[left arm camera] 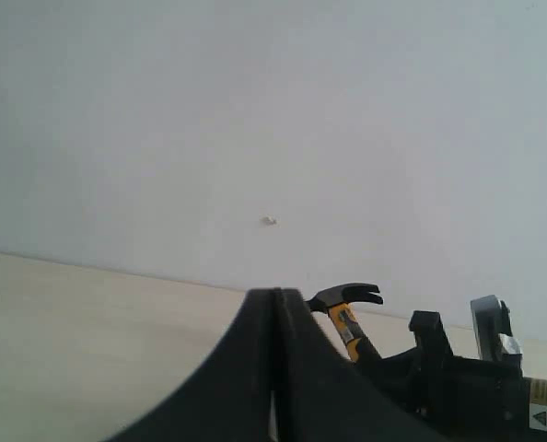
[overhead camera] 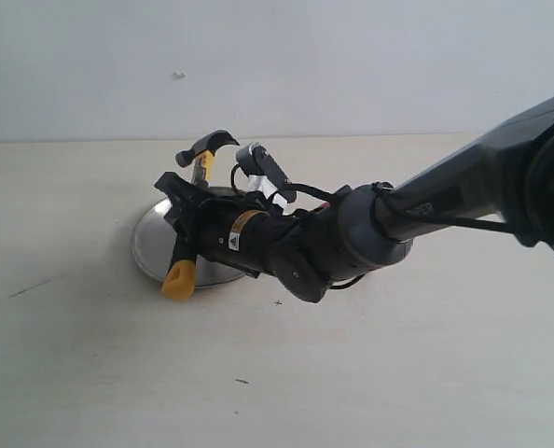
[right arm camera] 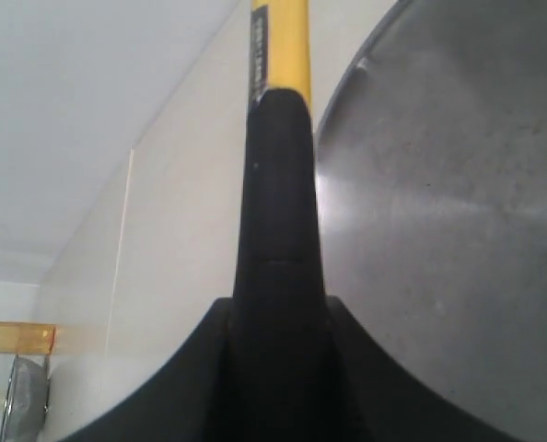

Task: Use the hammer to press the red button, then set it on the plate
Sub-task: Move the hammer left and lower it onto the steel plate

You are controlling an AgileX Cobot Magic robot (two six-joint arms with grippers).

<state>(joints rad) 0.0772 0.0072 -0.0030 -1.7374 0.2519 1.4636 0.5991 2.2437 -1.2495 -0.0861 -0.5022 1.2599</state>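
Next, my right gripper releases the hammer, which hangs tilted over the silver plate now, across the middle of the silver plate [overhead camera: 199,235], with the hammer's yellow end over the plate's near rim.
My right gripper [overhead camera: 186,222] reaches across to the left and is shut on the hammer [overhead camera: 202,159] at its black handle. The hammer hangs tilted over the silver plate [overhead camera: 148,245], dark head [overhead camera: 209,144] up and away, yellow end [overhead camera: 179,279] down over the plate's near rim. In the right wrist view the handle [right arm camera: 278,184] runs out between the fingers of the right gripper [right arm camera: 278,308], with the plate [right arm camera: 439,184] beside it. My left gripper [left arm camera: 275,308] is shut with nothing in it, and the hammer head [left arm camera: 347,297] shows beyond it. The red button is hidden.
The pale tabletop [overhead camera: 370,373] spreads round the plate up to a white wall [overhead camera: 352,65] behind. The right arm [overhead camera: 426,210] slants in from the right edge. A yellow strip [right arm camera: 16,336] and a metal object [right arm camera: 25,396] show far off in the right wrist view.
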